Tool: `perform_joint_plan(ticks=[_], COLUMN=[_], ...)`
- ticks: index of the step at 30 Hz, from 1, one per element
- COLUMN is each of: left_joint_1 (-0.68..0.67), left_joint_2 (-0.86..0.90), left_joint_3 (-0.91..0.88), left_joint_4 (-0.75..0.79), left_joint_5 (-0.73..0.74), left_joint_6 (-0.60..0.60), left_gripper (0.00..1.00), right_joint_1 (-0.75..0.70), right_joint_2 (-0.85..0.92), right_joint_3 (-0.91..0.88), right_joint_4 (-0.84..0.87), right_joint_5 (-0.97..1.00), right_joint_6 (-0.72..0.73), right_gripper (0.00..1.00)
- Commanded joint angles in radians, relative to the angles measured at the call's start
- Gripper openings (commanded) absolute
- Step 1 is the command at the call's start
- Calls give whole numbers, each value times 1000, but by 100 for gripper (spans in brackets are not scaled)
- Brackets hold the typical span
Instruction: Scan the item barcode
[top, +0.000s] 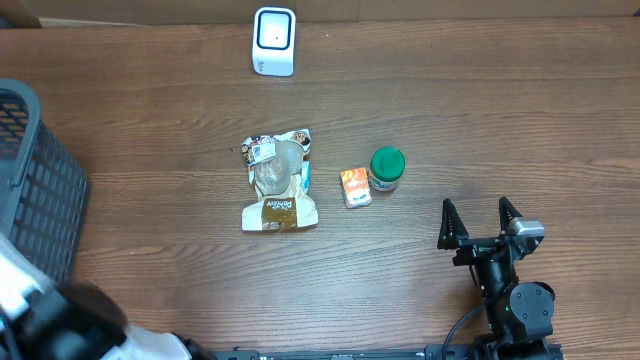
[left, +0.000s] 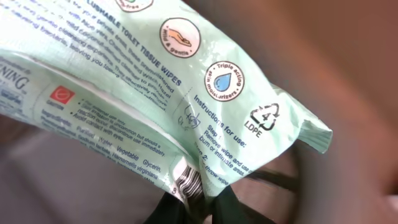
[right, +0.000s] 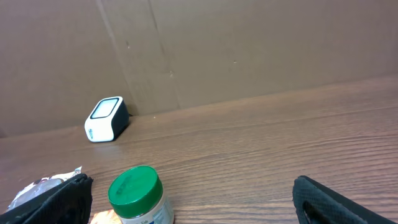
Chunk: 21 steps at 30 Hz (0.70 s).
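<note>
I need to release the pale green wipes pack, now hanging tilted, from my left gripper against the crumpled snack bag's edge facing the basket (top: 230, 192).
A pale green pack of flushable wipes (left: 155, 93) fills the left wrist view, hanging tilted. My left gripper (left: 202, 204) is shut on its lower edge, right at the printed barcode (left: 189, 183), which is partly pinched between the black fingers. In the overhead view the left arm (top: 70, 320) is only a dark blur at the bottom left corner. The white scanner (top: 274, 40) stands at the table's far edge and also shows as the white scanner (right: 107, 119) on the left of the right wrist view. My right gripper (top: 481, 222) rests open at the front right, holding nothing.
A crumpled snack bag (top: 280, 180), a small orange box (top: 355, 187) and a green-lidded jar (top: 386, 168) lie mid-table. The jar (right: 138, 196) sits just ahead of the right gripper's left finger. A grey mesh basket (top: 35, 180) stands at the left edge.
</note>
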Motion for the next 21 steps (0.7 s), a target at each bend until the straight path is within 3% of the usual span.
perform_joint_plan(ticks=[1,8,12,16,21], left_joint_1=[-109,-407,-591,-714,-766], left_joint_2=[-188,-279,-259,-222,-145], left_joint_3=[31,24,-79,-248,-454], left_joint_4=[-12,-153,-203,-174,-84], left_joint_5=[26,12,10,-19,-22], left_joint_6=[-17,-11,25,100,199], left_gripper=[4,4,4,4,4], right_joint_1=[6,6,6,6,6], right_joint_2=[-3,-3,-3,-3,-3], right_joint_3=[-10,-10,-10,-10,-10], right_joint_4=[4,4,4,4,4], right_joint_5=[7,7,7,7,7], right_joint_6=[-3,-3,-3,-3,-3], right_gripper=[100,100,100,100,100])
